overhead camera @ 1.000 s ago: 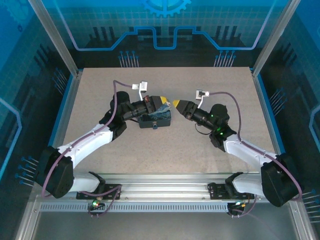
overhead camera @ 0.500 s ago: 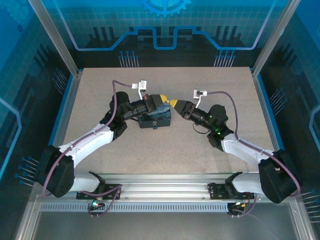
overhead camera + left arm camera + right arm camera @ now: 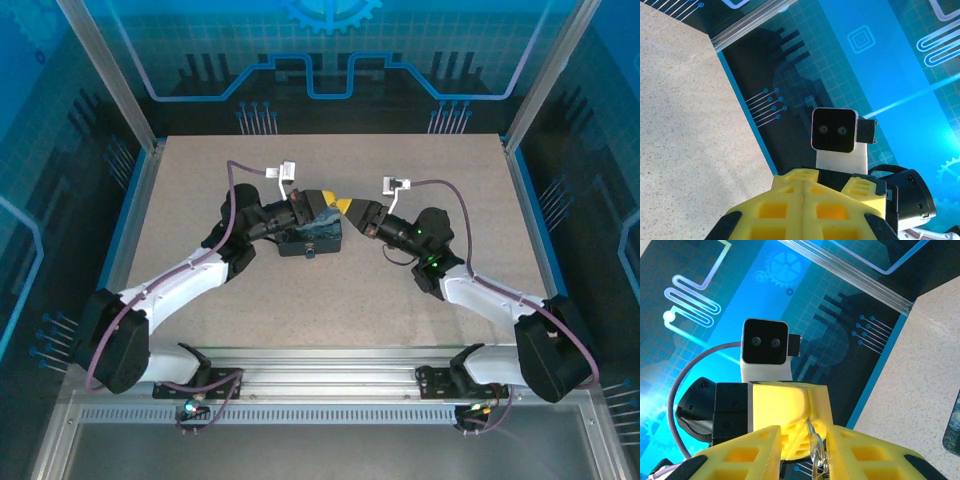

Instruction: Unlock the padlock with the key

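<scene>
The key's blade is covered by my left gripper, so next my right gripper grabs the key by its bow (image 3: 817, 450) and leaves the blade free for the padlock.
My left gripper (image 3: 325, 200) hovers above the back edge of the blue night-sky tin (image 3: 312, 240), shut on the blade of a silver key (image 3: 816, 447). The key's bow and ring hang out of the left gripper's pinched yellow fingers (image 3: 785, 402). My right gripper (image 3: 347, 206) meets it tip to tip from the right. In the right wrist view the right gripper (image 3: 805, 440) is open, one finger on each side of the key and a gap on the left side. In the left wrist view the left gripper (image 3: 802, 192) has its fingers pressed flat together. The padlock is at the tin's front edge.
The tin lies mid-table under both grippers. Bare speckled tabletop (image 3: 330, 300) surrounds it. Blue panel walls and aluminium posts (image 3: 130, 110) enclose the table on three sides. The right wrist camera (image 3: 834, 130) faces the left wrist's lens at close range.
My right gripper has moved left until it reaches the left gripper's tips, and its fingers have narrowed around the hanging key. The left arm has barely shifted.
</scene>
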`<state>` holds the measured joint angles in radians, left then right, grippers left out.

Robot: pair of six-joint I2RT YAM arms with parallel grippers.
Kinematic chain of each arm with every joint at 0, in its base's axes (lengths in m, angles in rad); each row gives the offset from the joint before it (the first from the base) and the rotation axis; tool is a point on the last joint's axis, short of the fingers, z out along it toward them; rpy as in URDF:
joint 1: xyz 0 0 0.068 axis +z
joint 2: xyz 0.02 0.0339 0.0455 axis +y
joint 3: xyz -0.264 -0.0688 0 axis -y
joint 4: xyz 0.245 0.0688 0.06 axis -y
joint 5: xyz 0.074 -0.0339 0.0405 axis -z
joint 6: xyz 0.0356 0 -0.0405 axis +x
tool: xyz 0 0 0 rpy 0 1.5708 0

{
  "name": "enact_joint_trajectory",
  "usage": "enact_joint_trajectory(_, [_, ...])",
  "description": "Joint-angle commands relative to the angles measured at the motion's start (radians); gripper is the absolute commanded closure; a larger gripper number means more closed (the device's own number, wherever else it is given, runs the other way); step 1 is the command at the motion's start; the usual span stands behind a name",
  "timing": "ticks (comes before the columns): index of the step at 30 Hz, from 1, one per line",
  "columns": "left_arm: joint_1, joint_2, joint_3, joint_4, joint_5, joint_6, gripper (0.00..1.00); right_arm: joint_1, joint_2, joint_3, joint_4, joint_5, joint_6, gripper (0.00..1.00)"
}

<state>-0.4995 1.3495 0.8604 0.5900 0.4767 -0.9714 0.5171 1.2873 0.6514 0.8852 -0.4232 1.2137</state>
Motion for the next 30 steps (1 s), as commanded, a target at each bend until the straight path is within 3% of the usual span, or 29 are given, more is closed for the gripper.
enact_joint_trajectory(1, [-0.005,0.009,-0.009,0.052,-0.001,-0.018,1.00,0.012,0.007,0.031,0.040,-0.006,0.002,0.65])
enact_joint_trajectory(19, [-0.003,0.005,-0.011,0.054,-0.010,-0.021,1.00,0.003,0.002,0.021,0.040,-0.004,-0.009,1.00])
enact_joint_trajectory(24, [-0.004,0.005,-0.010,0.062,-0.007,-0.024,1.00,0.001,-0.008,0.014,0.021,-0.002,-0.021,1.00])
enact_joint_trajectory(26, [-0.003,0.005,-0.011,0.064,-0.007,-0.026,1.00,-0.001,-0.015,0.008,0.005,0.005,-0.021,0.85])
enact_joint_trajectory(30, [-0.004,0.005,-0.009,0.063,-0.005,-0.025,1.00,-0.003,-0.031,-0.001,-0.010,0.018,-0.025,0.70])
